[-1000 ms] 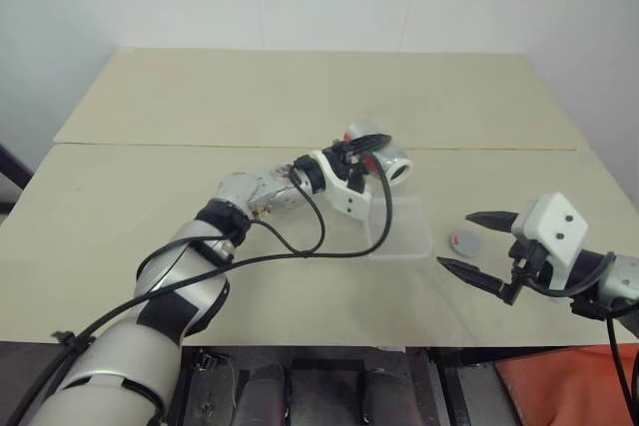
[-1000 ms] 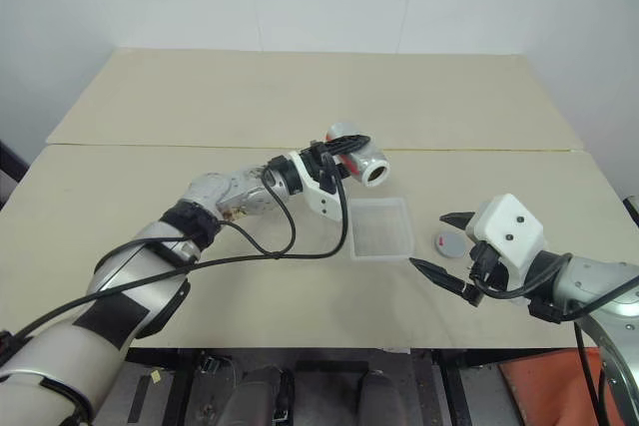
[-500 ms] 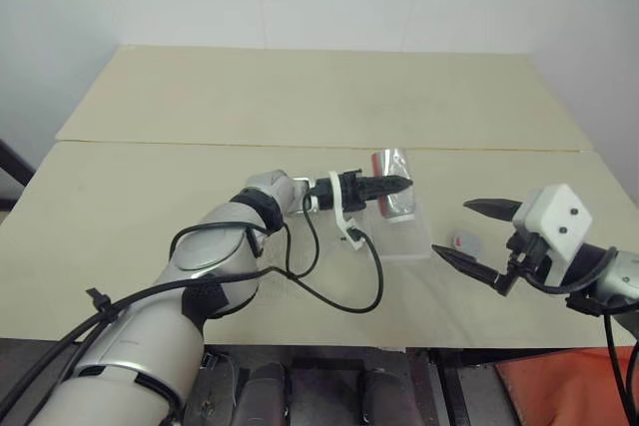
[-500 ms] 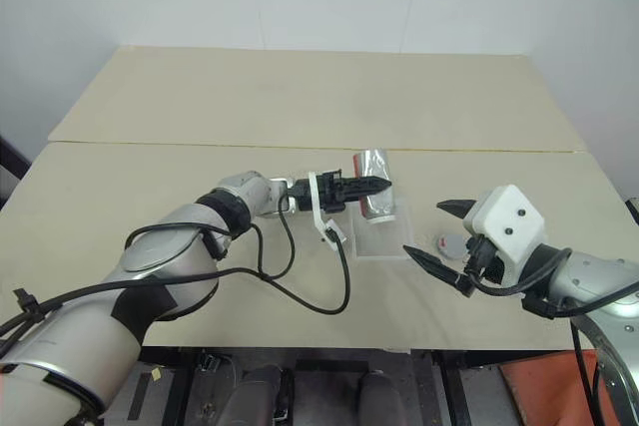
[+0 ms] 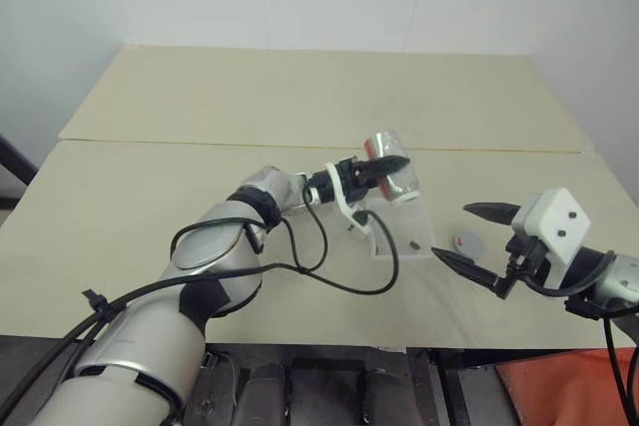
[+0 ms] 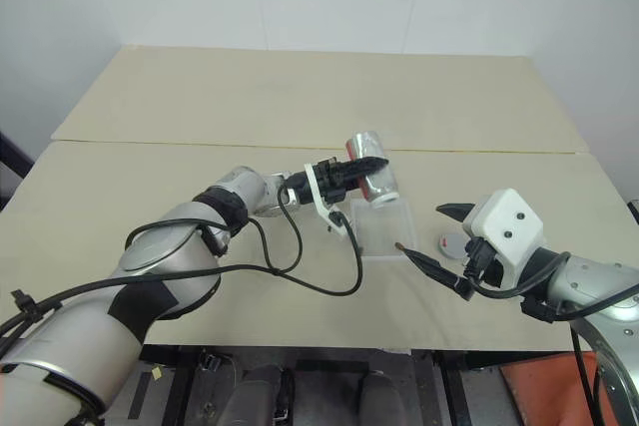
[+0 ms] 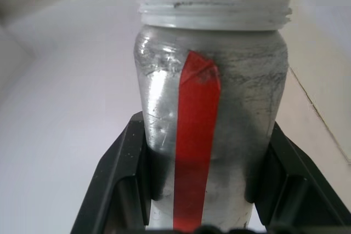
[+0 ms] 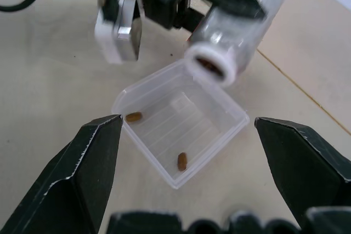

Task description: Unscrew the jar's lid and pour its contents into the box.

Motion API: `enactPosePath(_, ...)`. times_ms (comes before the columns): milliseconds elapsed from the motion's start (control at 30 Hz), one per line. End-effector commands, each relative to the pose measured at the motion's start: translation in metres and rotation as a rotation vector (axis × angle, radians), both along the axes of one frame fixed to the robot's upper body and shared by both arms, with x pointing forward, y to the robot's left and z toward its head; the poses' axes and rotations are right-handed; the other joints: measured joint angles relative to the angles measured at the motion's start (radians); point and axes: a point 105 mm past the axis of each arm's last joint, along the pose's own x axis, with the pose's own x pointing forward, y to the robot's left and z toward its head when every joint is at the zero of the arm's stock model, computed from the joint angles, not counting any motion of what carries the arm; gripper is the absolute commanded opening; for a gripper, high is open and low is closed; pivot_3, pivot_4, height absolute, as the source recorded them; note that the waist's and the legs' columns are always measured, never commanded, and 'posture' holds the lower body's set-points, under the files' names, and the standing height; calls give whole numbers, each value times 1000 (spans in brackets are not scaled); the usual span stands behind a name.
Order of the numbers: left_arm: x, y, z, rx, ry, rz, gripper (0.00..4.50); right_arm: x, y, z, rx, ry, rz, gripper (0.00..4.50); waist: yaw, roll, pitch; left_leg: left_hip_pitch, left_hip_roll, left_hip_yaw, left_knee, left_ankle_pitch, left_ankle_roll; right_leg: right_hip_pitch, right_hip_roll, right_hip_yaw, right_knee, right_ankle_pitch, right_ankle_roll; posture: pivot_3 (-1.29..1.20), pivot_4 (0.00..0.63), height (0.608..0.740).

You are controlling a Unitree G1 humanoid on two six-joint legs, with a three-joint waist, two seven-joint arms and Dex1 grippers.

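Next, my left gripper releases the jar upright on the table (image 5: pixel 322 210) beside the box, opposite the grey lid.
My left gripper (image 5: pixel 384 167) is shut on the jar (image 5: pixel 392 173), a silver cylinder with a red stripe (image 7: pixel 196 135). It holds the jar tilted, with the open white mouth (image 8: pixel 210 64) pointing down over the far edge of the box (image 8: pixel 174 129). The box is a clear shallow tray (image 6: pixel 384 230) on the table. Two brown bits of the contents (image 8: pixel 134 117) lie in it, and more show inside the jar's mouth. The grey lid (image 5: pixel 465 242) lies on the table to the right of the box. My right gripper (image 6: pixel 423 230) hovers open near the box's right side, holding nothing.
The beige table (image 5: pixel 150 197) has a seam (image 5: pixel 200 144) running across it behind the box. A black cable (image 5: pixel 329 271) loops from my left wrist over the table in front of the box.
The left gripper has tipped the jar from lying sideways to mouth-down over the box. Brown bits now lie in the box. The right gripper has kept its place.
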Motion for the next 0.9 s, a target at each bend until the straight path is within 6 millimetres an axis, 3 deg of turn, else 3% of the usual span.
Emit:
enactPosePath(33,11,17,15,-260,290,64,1964,0,0,11,-8,-64,6,4466,-4,0,0,0,0,0,0,0,0,0,0,0,0,0,0,0,150,740)
enactPosePath(133,23,34,21,-579,646,81,1964,2,1,10,-6,-60,9,4466,-10,1,-1,0,1,0,2,0,0,0,0,-1,1,0,0,0,150,740)
enactPosePath(233,28,48,13,-791,974,31,1964,3,3,7,-11,-47,23,4466,-12,1,-1,-1,2,0,8,-1,1,2,0,-2,2,0,0,0,150,740)
enactPosePath(433,13,73,-5,-1069,1321,-32,1964,7,4,1,-1,-25,47,4466,-23,2,-1,0,1,-5,9,-2,3,3,-1,0,3,1,1,0,150,740)
enactPosePath(667,3,84,-23,-1146,1428,9,1964,12,6,-3,-9,-25,61,4466,-18,2,-1,1,0,-6,10,-2,3,5,-1,1,3,1,2,0,150,740)
enactPosePath(900,-2,87,-52,-1032,1336,105,1964,12,5,-3,13,-34,42,4466,-18,2,-1,1,0,-6,10,-2,4,5,-1,1,3,2,2,0,150,740)
